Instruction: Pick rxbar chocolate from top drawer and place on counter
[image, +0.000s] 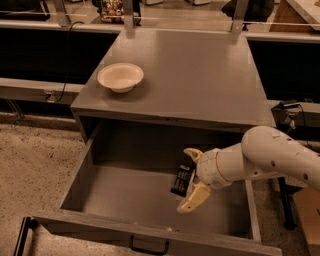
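Next, I close my gripper on the body of the rxbar chocolate (183, 178) in the open drawer, with one finger at the bar's far end and one at its near end.
The rxbar chocolate (182, 179), a small black bar with white markings, lies in the right part of the open top drawer (125, 197). My gripper (187, 179) reaches into the drawer from the right on a white arm (270, 160). It is open, with one cream finger (192, 154) just behind the bar and the other (194, 198) just in front of it, so the bar sits between them. The grey counter (200, 75) is the cabinet top behind the drawer.
A cream round bowl (120, 77) stands on the counter's left front part. The drawer front with its dark handle (148, 246) juts toward me. Speckled floor (35, 170) lies to the left. Dark shelving and metal posts stand behind the counter.
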